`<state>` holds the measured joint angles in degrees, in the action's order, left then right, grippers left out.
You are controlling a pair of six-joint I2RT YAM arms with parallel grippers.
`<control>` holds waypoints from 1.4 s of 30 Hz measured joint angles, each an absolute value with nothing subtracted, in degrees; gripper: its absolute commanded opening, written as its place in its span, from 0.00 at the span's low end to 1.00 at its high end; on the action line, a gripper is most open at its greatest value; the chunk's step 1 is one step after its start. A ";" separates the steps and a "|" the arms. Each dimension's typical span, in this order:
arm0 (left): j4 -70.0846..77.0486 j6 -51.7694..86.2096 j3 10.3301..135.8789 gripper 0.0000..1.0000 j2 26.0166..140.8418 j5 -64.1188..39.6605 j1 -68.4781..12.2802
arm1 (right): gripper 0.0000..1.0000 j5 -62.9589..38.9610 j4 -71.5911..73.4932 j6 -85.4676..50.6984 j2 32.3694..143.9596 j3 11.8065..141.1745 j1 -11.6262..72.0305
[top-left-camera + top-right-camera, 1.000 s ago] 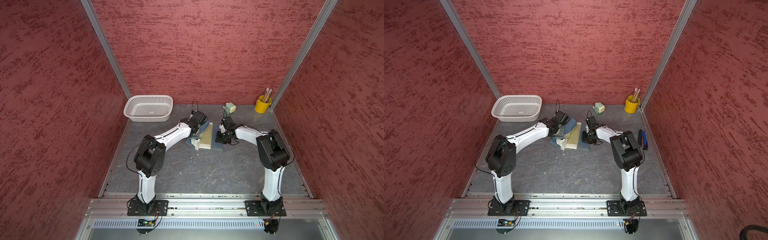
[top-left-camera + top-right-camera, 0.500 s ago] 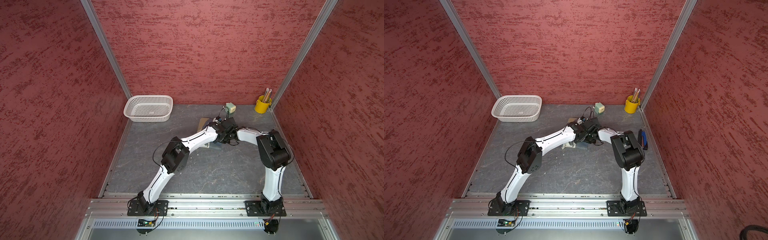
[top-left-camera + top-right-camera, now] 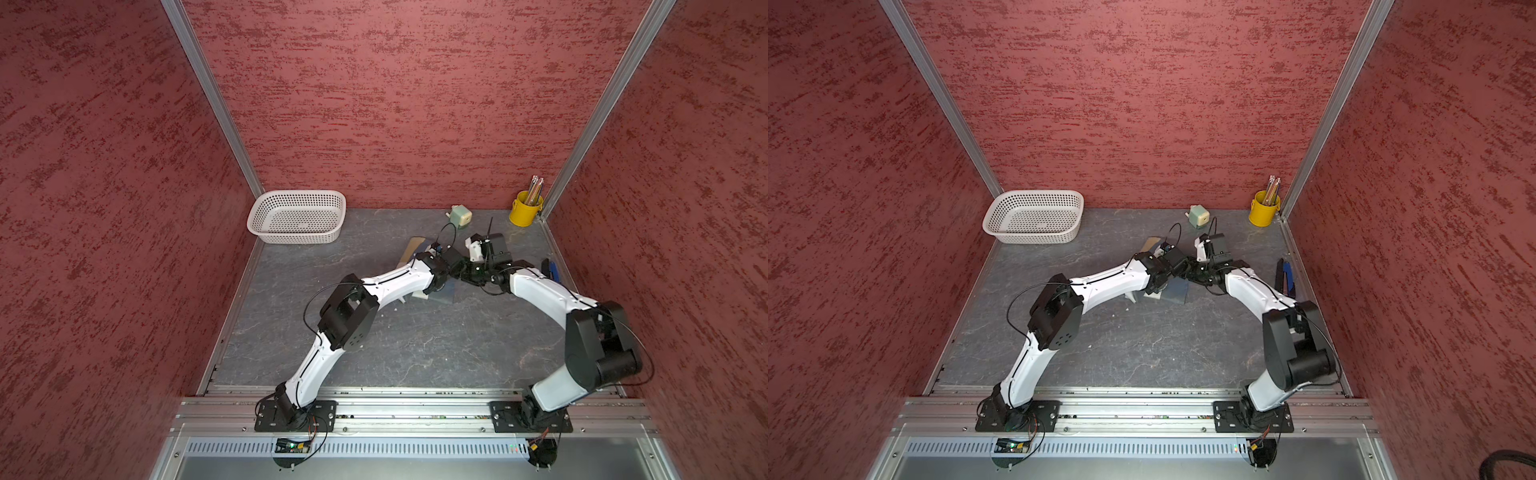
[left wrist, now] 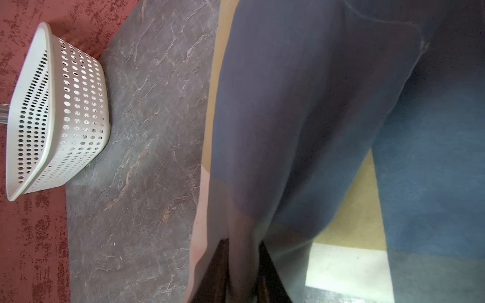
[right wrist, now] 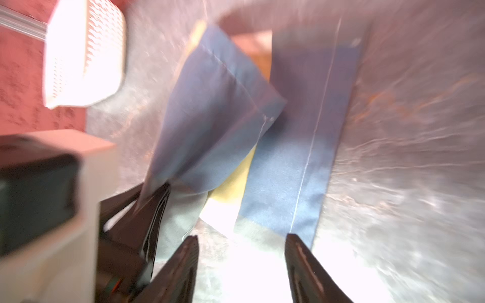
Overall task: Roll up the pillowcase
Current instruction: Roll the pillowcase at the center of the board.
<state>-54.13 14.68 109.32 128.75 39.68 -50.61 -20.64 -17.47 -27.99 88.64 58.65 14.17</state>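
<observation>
The raised blue fold runs at a slant across the pillowcase (image 4: 202, 217) in the robot's left gripper, so the robot's open right gripper should next move in over the pillowcase while the left gripper backs off to the left.
The pillowcase (image 3: 441, 296) lies folded at the middle back of the table, blue, tan and off-white, mostly hidden under both wrists in both top views. My left gripper (image 4: 244, 251) is shut on a lifted blue fold of the pillowcase (image 4: 288, 118). The right wrist view shows the same dark fingers (image 5: 154, 207) pinching that fold. My right gripper (image 5: 241, 242) stands open just beside it, over the near edge of the pillowcase (image 5: 294, 162). Pillowcase cloth and the table surface show between its fingers. That view is blurred.
A white perforated basket (image 3: 297, 216) stands at the back left. A green pencil sharpener (image 3: 460, 216) sits at the back wall and a yellow cup of pencils (image 3: 525, 208) in the back right corner. A dark blue tool (image 3: 550, 270) lies by the right wall.
My left arm swung right across the pillowcase, carrying a fold over to the right gripper. The right gripper opened and let go of the cloth.
</observation>
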 measured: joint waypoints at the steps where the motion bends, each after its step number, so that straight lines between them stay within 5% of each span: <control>1: -53.36 14.50 109.34 0.04 128.31 39.42 -50.39 | 0.50 -20.29 -17.91 -28.03 87.42 58.65 13.82; 17: -47.53 18.85 110.10 0.00 128.20 29.45 -50.15 | 0.39 -34.72 -6.31 -39.05 100.36 61.25 12.93; 33: -42.33 20.16 109.27 0.02 132.86 31.57 -52.58 | 0.45 -35.81 -2.13 -45.65 109.32 65.78 12.49; 39: -39.38 20.12 106.78 0.05 132.51 30.04 -52.34 | 0.23 -35.81 -2.07 -46.33 110.28 66.02 12.58; 42: -37.74 19.92 104.49 0.28 131.13 29.39 -52.07 | 0.13 -35.81 -2.02 -46.57 111.20 66.37 12.69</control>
